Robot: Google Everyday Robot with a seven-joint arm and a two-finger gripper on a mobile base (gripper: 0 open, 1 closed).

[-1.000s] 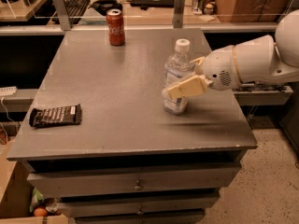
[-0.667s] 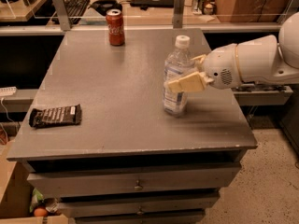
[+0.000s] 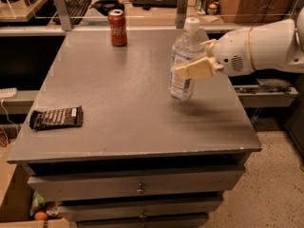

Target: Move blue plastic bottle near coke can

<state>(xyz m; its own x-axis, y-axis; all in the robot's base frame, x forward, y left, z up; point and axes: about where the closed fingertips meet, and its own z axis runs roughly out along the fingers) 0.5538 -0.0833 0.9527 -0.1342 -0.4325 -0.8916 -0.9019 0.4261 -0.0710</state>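
Observation:
I will let go of the clear plastic bottle with my gripper at the grey table's far end [image 3: 134, 50], beside the coke can. The bottle now hangs just above the table.
The plastic bottle [image 3: 180, 82], clear with a white cap and a pale label, hangs upright a little above the right side of the grey table [image 3: 128, 94]. My gripper [image 3: 191, 57] reaches in from the right and is shut on the bottle's middle, with one cream finger [image 3: 194, 69] across its front. The coke can [image 3: 117, 27], red with white script, stands at the table's far edge, left of the bottle and well apart from it.
A dark flat snack wrapper [image 3: 57, 118] lies near the table's front left edge. Behind the table is a desk with a keyboard [image 3: 76, 4] and two grey posts [image 3: 180, 6]. Drawers [image 3: 137, 189] are below the tabletop.
The bottle has risen off the table in my gripper's hold and stands upright. The can and the wrapper have not moved.

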